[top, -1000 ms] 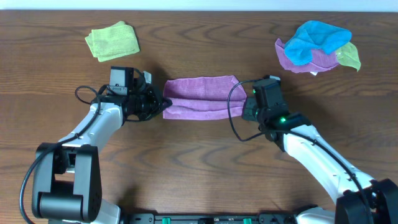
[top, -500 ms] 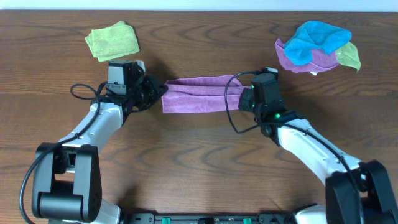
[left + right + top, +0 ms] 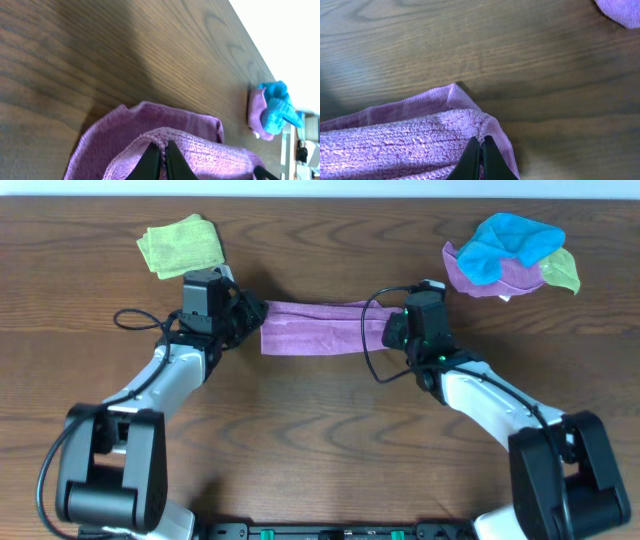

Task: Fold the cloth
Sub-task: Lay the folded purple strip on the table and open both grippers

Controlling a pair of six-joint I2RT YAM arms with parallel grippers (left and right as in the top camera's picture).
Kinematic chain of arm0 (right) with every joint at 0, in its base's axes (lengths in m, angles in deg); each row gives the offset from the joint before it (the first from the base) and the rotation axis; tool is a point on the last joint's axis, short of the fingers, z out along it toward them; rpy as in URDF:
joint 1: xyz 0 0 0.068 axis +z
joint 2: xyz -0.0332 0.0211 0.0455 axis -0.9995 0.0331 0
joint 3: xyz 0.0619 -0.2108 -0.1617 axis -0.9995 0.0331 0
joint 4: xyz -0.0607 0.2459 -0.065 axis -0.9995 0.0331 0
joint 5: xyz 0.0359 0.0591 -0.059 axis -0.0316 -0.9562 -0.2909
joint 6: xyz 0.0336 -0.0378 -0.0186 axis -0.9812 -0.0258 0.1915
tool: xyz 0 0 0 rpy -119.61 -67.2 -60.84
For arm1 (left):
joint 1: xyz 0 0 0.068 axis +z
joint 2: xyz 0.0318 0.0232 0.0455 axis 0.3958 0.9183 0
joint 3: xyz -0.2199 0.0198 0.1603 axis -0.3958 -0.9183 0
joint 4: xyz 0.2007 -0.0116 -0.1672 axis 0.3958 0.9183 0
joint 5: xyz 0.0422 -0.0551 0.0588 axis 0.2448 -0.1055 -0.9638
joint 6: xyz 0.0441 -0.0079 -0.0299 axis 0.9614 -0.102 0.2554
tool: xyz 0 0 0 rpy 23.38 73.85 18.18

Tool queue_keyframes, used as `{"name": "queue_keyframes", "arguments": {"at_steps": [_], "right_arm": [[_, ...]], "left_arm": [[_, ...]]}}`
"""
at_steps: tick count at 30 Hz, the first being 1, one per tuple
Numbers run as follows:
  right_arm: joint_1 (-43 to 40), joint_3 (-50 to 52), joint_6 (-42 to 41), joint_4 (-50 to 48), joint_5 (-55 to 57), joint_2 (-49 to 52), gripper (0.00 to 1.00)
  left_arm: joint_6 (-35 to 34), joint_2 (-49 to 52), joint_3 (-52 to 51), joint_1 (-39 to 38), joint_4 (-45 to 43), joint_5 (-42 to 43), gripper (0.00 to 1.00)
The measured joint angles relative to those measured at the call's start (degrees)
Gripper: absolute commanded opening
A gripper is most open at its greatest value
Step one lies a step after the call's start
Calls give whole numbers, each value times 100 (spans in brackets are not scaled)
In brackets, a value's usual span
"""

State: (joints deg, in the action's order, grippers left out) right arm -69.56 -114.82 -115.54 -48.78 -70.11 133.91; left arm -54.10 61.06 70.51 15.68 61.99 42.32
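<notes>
Next, my right gripper lets go of the upper layer's corner at the lower layer's far corner (image 3: pixel 395 309) (image 3: pixel 472 97), toward the bright-blue cloth.
The cloth (image 3: pixel 318 328), an orchid microfibre towel, lies stretched as a long folded strip on the table between my two grippers. My left gripper (image 3: pixel 252 320) is shut on the cloth's left end; in the left wrist view its black fingers (image 3: pixel 161 152) pinch the hemmed edge of the upper layer (image 3: pixel 200 150). My right gripper (image 3: pixel 388 328) is shut on the right end; in the right wrist view the fingers (image 3: pixel 481 150) pinch the upper layer's corner (image 3: pixel 410 140). The lower layer shows beyond the held edge in both wrist views.
A light-green folded cloth (image 3: pixel 181 246) lies at the back left. A bright-blue cloth (image 3: pixel 510 242) bunched with a purple one (image 3: pixel 480 278) and a green one lies at the back right, also in the left wrist view (image 3: pixel 272 107). Wooden table (image 3: pixel 320 440).
Both grippers have carried the near edge of the cloth away from me, toward the far edge, so the strip is narrower and lies farther back on the table.
</notes>
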Motion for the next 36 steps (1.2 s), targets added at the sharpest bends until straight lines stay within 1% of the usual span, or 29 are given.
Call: {"name": "queue_keyframes", "arguments": {"at_steps": [7, 17, 23, 28, 36], "right_arm": [[-44, -170, 146, -299, 11, 339, 1], [-55, -590, 249, -348, -37, 883, 1], [-55, -612, 367, -407, 2, 925, 1], [-66, -616, 476, -452, 22, 986, 1], [-155, -629, 503, -682, 4, 1408, 1]], "left_arm": [[-70, 468, 0, 2, -483, -94, 6], [-70, 560, 0, 0, -555, -382, 6], [-72, 933, 0, 2, -935, -424, 6], [-72, 999, 0, 0, -977, -424, 6], [-61, 1097, 0, -20, -992, -426, 6]]}}
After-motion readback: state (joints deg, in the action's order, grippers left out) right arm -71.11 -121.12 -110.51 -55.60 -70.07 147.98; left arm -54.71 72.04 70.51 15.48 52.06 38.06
